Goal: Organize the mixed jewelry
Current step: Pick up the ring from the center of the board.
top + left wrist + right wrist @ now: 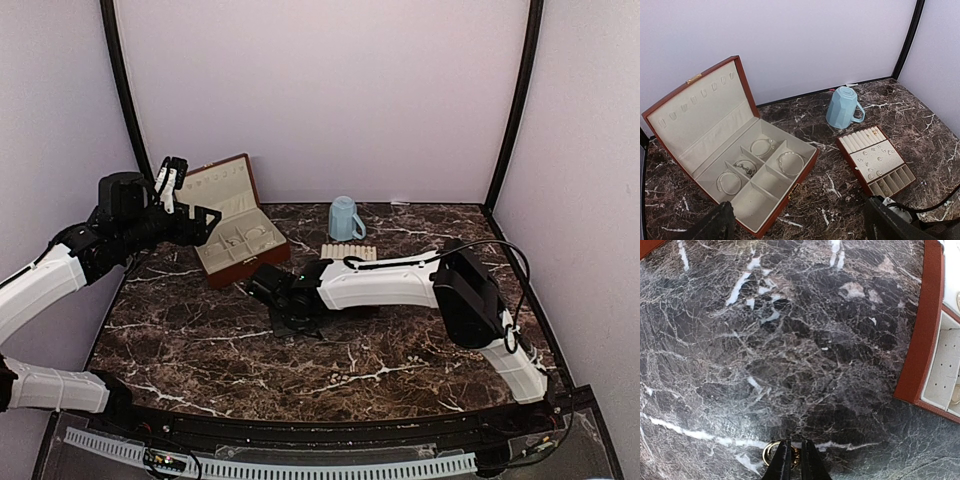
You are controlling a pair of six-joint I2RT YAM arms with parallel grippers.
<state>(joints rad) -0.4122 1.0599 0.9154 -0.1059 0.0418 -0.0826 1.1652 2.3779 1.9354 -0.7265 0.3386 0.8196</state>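
Note:
The robot's left gripper is to close next on the free side of the small gold ring, taking it from the right gripper's fingers (288, 328).
A small gold ring (769, 454) lies on the dark marble. My right gripper (795, 460) is down on it with its jaws nearly together and the ring's right rim between them. In the top view that gripper (262, 283) sits low, just in front of the reddish-brown box (232, 225). Tiny silvery jewelry pieces (874, 160) dot the flat cream tray (890, 175). Three silvery bangles (790, 162) and a chain lie in the box's compartments (757, 200). My left gripper (800, 231) hangs high over the box, open wide and empty.
A pale blue mug (842, 106) stands upside down behind the tray, near the back wall. The box's lid (697, 107) stands open, leaning back to the left. My right arm (390, 282) stretches across the middle of the table, hiding part of the tray (348, 251).

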